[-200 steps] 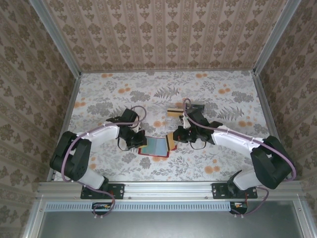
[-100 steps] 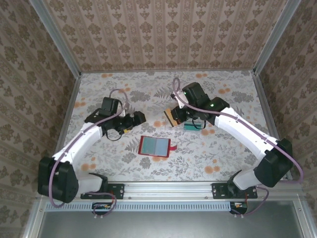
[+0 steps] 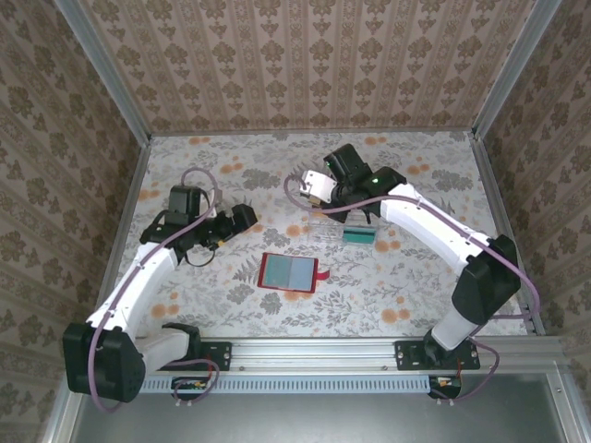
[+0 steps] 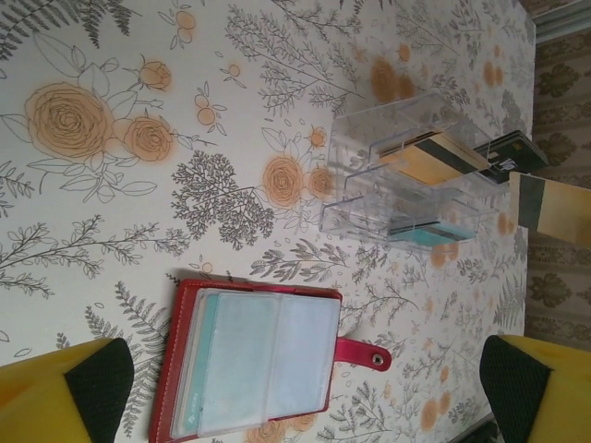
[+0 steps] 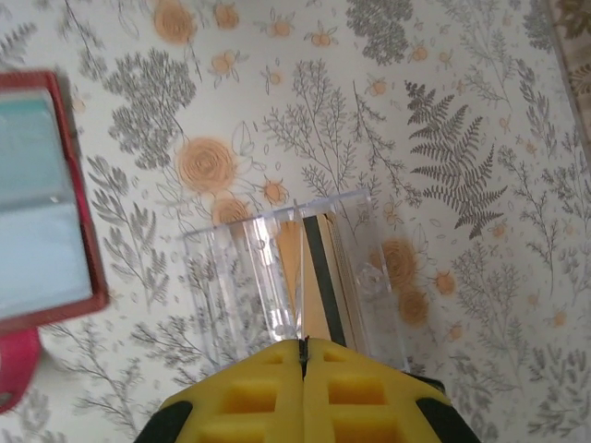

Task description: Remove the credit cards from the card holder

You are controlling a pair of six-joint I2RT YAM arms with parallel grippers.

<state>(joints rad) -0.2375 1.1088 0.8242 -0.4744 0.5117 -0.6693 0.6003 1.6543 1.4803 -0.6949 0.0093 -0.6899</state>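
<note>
The robot's right gripper will release the tan-gold card, which is now held over the stand, in the clear stand (image 3: 328, 215) (image 5: 320, 279), next to the other tan-gold card.
The card holder (image 3: 291, 273) (image 4: 249, 365) lies open and flat on the table, red with a grey-blue lining and its tab to the right. A teal card edge shows in its left pocket. My left gripper (image 3: 245, 219) (image 4: 309, 388) hangs open, well left of and above the holder, with nothing between its fingers. My right gripper (image 3: 320, 194) (image 5: 303, 341) is shut on a tan-gold card (image 4: 552, 210) (image 5: 319, 295) over a clear stand (image 3: 330, 226) (image 5: 277, 268). Another tan-gold card (image 4: 429, 159) leans in the stand. A teal card (image 3: 360, 235) (image 4: 425, 235) lies in the stand's front slot.
A black card-like thing (image 4: 512, 152) lies just behind the clear stand. Metal rails and wallpapered walls close in the table (image 3: 185, 166) on its left, far and right sides. Floral cloth lies bare to the left of and in front of the holder.
My left gripper let go of the holder, opened and drew back to the left. My right gripper pulled a tan-gold card from the holder and carried it up over the clear stand.
</note>
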